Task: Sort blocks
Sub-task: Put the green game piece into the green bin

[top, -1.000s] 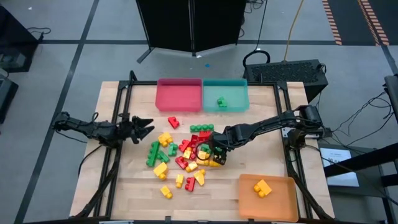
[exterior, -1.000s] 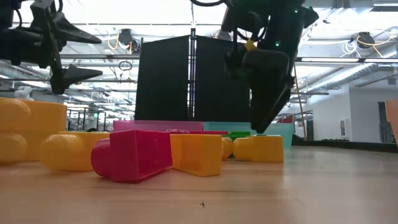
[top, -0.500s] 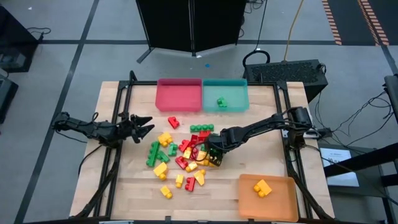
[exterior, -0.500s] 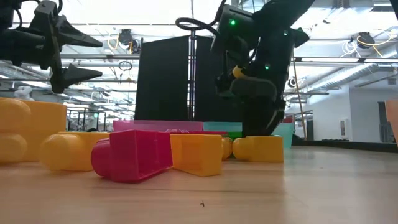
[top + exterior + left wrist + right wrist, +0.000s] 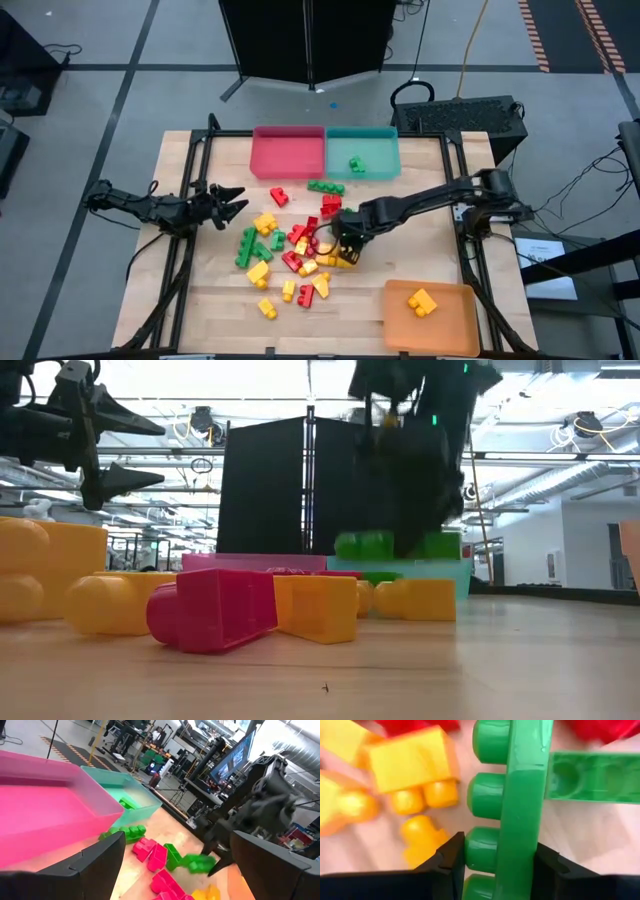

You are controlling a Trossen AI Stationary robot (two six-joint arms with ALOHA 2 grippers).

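Next, my right gripper puts the long green block in the teal tray (image 5: 335,154), between its green block and the red tray.
Red, yellow and green studded blocks lie in a pile (image 5: 295,250) on the table's middle. My right gripper (image 5: 345,232) hangs over the pile's right side, shut on a long green block (image 5: 395,545) that also shows in the left wrist view (image 5: 197,863). Another green block (image 5: 325,187) lies flat between the pile and the teal tray. My left gripper (image 5: 238,203) hovers open above the table, left of the pile, touching nothing. My right gripper pinches the long green block between its two fingers, one finger (image 5: 451,862) against the studded side (image 5: 481,845), the other on the opposite side. The fingers come from above, across the block. The block is level and lifted clear of the pile.
A red tray (image 5: 288,152) and a teal tray (image 5: 362,140), holding one green block (image 5: 356,164), stand side by side at the far edge. An orange tray (image 5: 450,320) with a yellow block (image 5: 421,301) sits at the near right corner. Bare wood lies right of the pile.
My right gripper dipped down into the pile's right side, took hold of the long green block and rose, lifting it clear of the table. A green block at the pile's far side now lies closer to the teal tray.
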